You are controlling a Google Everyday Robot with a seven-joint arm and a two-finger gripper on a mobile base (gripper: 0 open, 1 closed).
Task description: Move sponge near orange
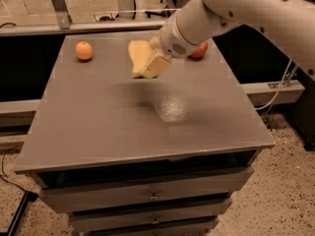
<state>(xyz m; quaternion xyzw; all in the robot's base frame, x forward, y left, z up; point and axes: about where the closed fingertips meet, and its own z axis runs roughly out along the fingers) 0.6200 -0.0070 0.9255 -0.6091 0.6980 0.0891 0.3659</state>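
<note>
I need to release the sponge on the grey table (108,53) next to the orange, on the side of the orange that faces the apple.
The pale yellow sponge (137,56) is held in my gripper (149,69) above the back middle of the grey table (113,127), tilted on edge. The gripper is shut on the sponge, and one pale finger (157,65) shows on its right side. The small orange (84,50) sits on the table at the back left, apart from the sponge and to its left. My white arm (231,9) reaches in from the upper right.
A red apple (200,50) sits at the back right of the table, partly hidden behind my arm. Drawers (147,195) run below the tabletop. A rail and metal posts (59,6) stand behind the table. A cable (275,95) hangs at the right.
</note>
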